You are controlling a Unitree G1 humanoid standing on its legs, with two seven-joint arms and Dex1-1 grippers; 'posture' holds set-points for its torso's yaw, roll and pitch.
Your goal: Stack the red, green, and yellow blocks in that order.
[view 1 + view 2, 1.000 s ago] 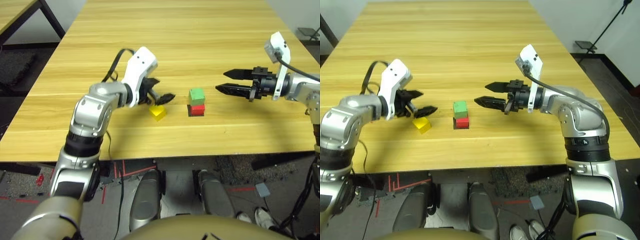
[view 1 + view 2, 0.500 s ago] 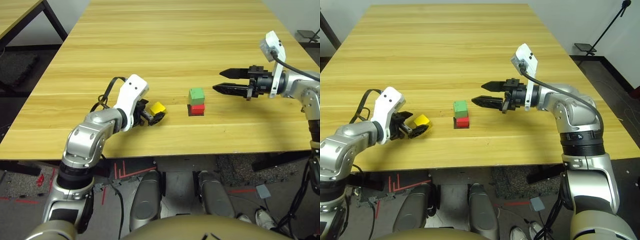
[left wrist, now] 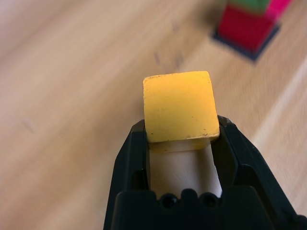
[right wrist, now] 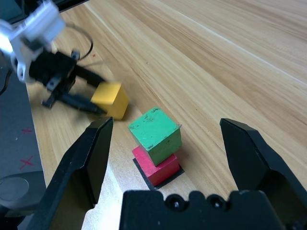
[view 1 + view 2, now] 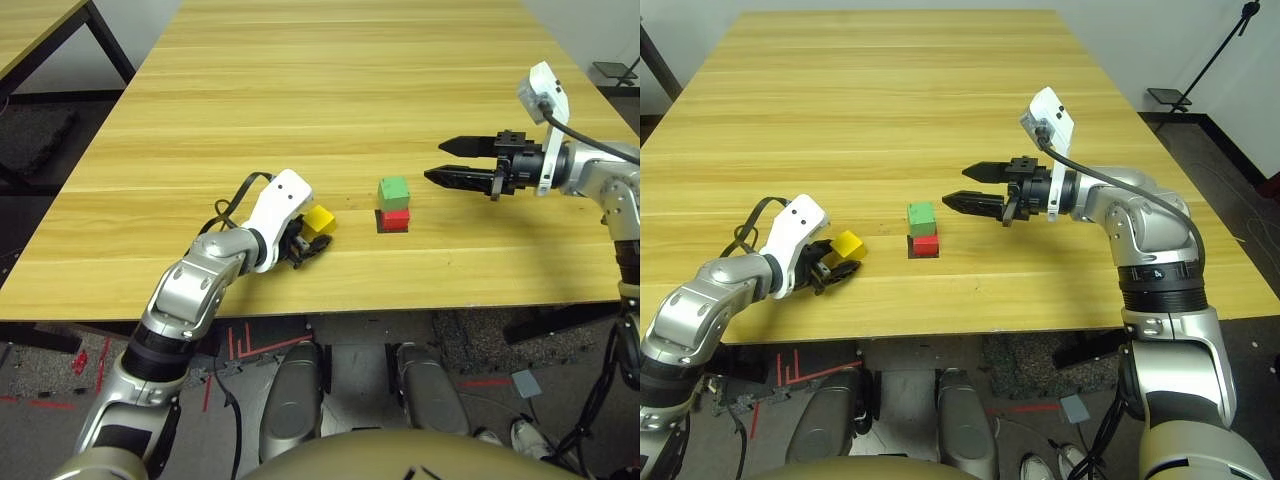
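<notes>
The left gripper will release the yellow block on top of the green block point(image 5: 404, 181), slightly toward the robot's open right gripper. The yellow block is now close to the tabletop.
The green block point(image 5: 394, 190) sits on the red block point(image 5: 394, 219) near the table's middle front, turned slightly askew on it. To their left, close to the tabletop, is the yellow block point(image 5: 318, 218). My left gripper point(image 5: 306, 238) is shut on the yellow block point(image 3: 178, 105), which is pinched between its two fingertips and sticks out past them. My right gripper point(image 5: 434, 161) hovers open to the right of the stack, its fingers pointing at it, with nothing between them. In the right wrist view the green block point(image 4: 156, 134) and red block point(image 4: 161, 165) lie between its spread fingers, some way off.
A flat black square patch point(image 5: 393, 229) lies under the red block. The table's front edge point(image 5: 400, 305) runs just behind my left forearm. A second table point(image 5: 30, 25) stands at the far left, across a gap of floor.
My left gripper came down around the yellow block and shut on it; the block shifted slightly. My right gripper has stayed open, almost still.
</notes>
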